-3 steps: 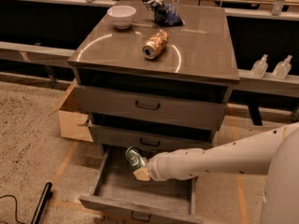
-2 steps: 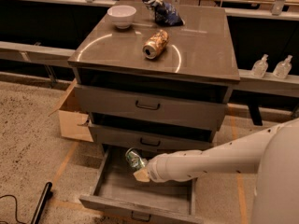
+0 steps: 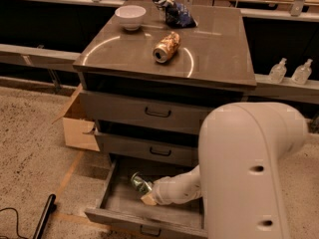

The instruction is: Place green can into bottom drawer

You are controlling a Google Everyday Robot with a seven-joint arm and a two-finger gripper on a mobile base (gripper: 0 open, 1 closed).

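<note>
The gripper should release the green can on the bottom drawer's inside (image 3: 138, 191), midway between cabinet and drawer's front panel.
The green can (image 3: 141, 183) is green and silver and lies tilted inside the open bottom drawer (image 3: 130, 216), near its back left. My gripper (image 3: 148, 197) reaches into that drawer from the right, low over the drawer floor, and is shut on the can's lower end. My white forearm (image 3: 177, 188) lies across the drawer. My big white upper arm (image 3: 249, 173) fills the lower right and hides the drawer's right part. The two drawers above are closed.
An orange-gold can (image 3: 166, 47) lies on its side on the cabinet top, with a white bowl (image 3: 130, 16) and a dark blue bag (image 3: 174, 11) behind it. A cardboard box (image 3: 77, 126) stands left of the cabinet. Two clear bottles (image 3: 289, 71) stand on a ledge at right.
The gripper and the green can have sunk lower into the bottom drawer. My upper arm has swung in and now fills far more of the view.
</note>
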